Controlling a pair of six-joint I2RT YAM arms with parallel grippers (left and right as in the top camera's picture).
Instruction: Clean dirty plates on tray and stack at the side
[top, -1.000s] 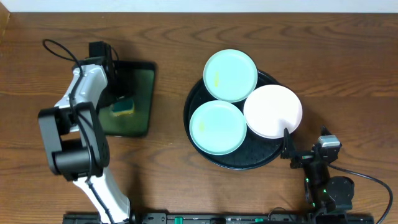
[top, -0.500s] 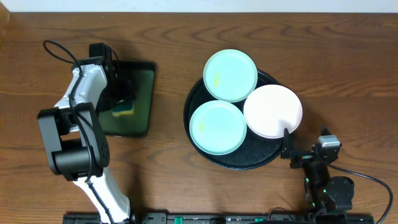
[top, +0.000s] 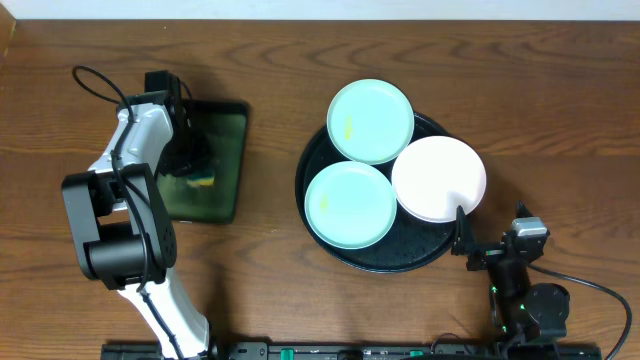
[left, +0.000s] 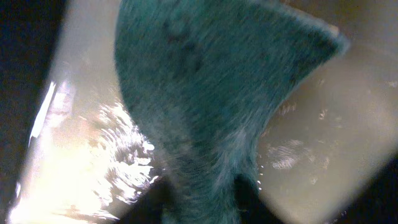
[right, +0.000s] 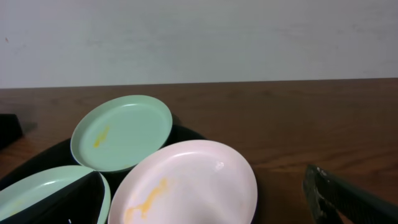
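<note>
The robot's left gripper holds the green sponge by its near end with the rest sticking out, so it should open and grip it nearer the middle (left: 202, 118).
Three plates lie on the round black tray (top: 400, 263): a mint plate with a yellow smear (top: 370, 120) at the back, a second mint plate (top: 350, 205) at the front left, and a white plate (top: 438, 178) at the right. In the right wrist view the white plate (right: 186, 186) carries an orange smear, with the smeared mint plate (right: 121, 134) behind it. My left gripper (top: 195, 165) is down on the green sponge (top: 204, 182), which fills the left wrist view (left: 205, 93) pinched between the fingers. My right gripper (top: 468, 243) is open and empty just in front of the white plate.
The sponge sits on a rectangular dark green tray (top: 228, 140) at the left, its wet bottom (left: 323, 137) showing in the left wrist view. Bare wooden table (top: 270, 250) lies between the two trays. The right arm's base (top: 530, 310) stands at the front right.
My left gripper has come down over the sponge, which now is mostly covered in the overhead view. The right arm and the plates have not moved.
</note>
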